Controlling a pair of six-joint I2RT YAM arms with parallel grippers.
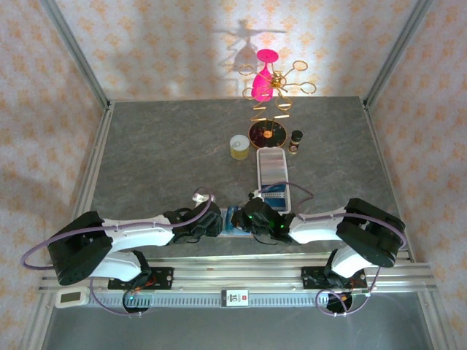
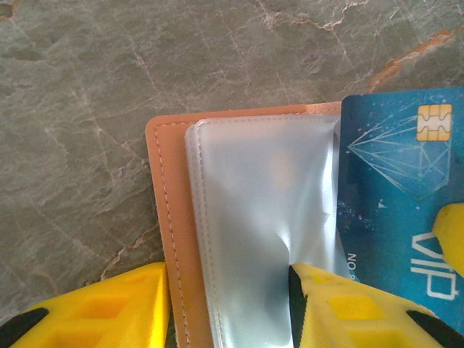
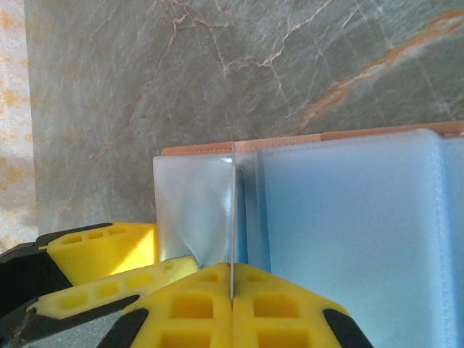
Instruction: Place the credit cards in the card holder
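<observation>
I will let go of the blue credit card, now edge-on at the sleeves, with my right gripper at the opening of the creased clear sleeve (image 1: 229, 221) (image 3: 238, 228) beside my left gripper.
The tan leather card holder (image 2: 168, 217) lies open on the stone table, its clear sleeves (image 3: 348, 232) facing up. My left gripper (image 2: 228, 279) is part open astride its edge, one finger outside the leather and the other pressed into a sleeve, which creases. A blue credit card (image 2: 391, 174) marked VIP, with a gold chip, lies just right of that sleeve. My right gripper (image 3: 232, 270) is shut on this credit card (image 3: 232, 203), seen edge-on as a thin pale line at the sleeves. From above, both grippers (image 1: 208, 224) (image 1: 252, 219) meet at the near edge around the blue card (image 1: 232, 217).
A long white tray (image 1: 273, 175) stands just behind the right gripper. Farther back are a yellow can with a pale lid (image 1: 239, 146), a small dark bottle (image 1: 295, 141) and a gold wire stand (image 1: 266, 109) with a pink glass. The left half of the table (image 1: 160, 153) is bare stone.
</observation>
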